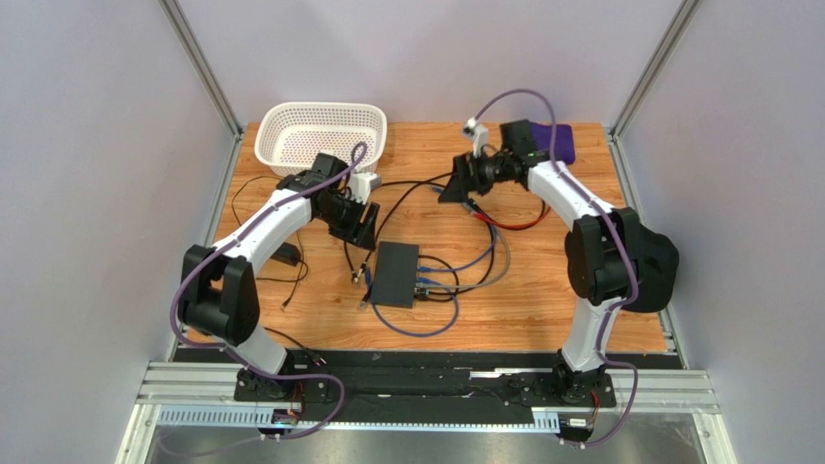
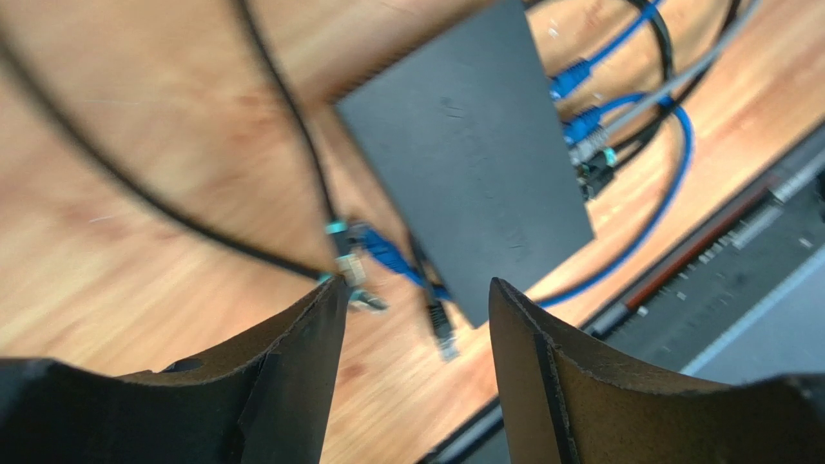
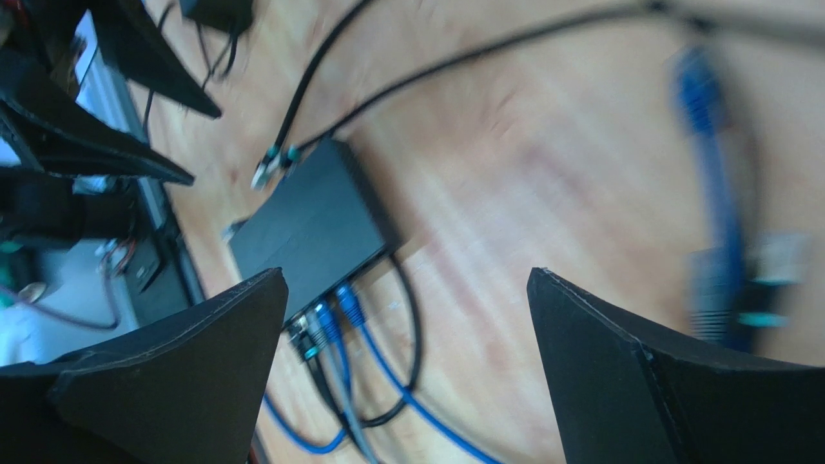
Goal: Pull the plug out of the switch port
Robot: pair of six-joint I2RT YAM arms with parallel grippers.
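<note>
The blue plug (image 1: 424, 270) (image 3: 350, 304) at the back end of the switch's row of plugs is the next thing that my right gripper will go to and close on.
The switch (image 1: 395, 274) is a flat black box lying mid-table. Several plugs (image 1: 424, 282), blue, grey and black, sit in the sockets on its right edge. My left gripper (image 1: 361, 230) hovers just up-left of the switch, open and empty. In the left wrist view the switch (image 2: 465, 164) lies ahead of the gripper (image 2: 416, 300), with plugged cables (image 2: 581, 126) at its far side. My right gripper (image 1: 453, 188) is open and empty, above and behind the switch. The right wrist view shows the gripper (image 3: 407, 280), the switch (image 3: 310, 227) and its plugs (image 3: 329, 314).
Loose cable ends lie by the switch's left edge (image 2: 353, 266) (image 2: 441, 324). A loose blue plug (image 3: 717, 280) lies near the right gripper. A white basket (image 1: 320, 135) stands back left, a purple object (image 1: 562, 143) back right, and a small black adapter (image 1: 287, 256) at left. A red cable (image 1: 513, 224) curves under the right arm.
</note>
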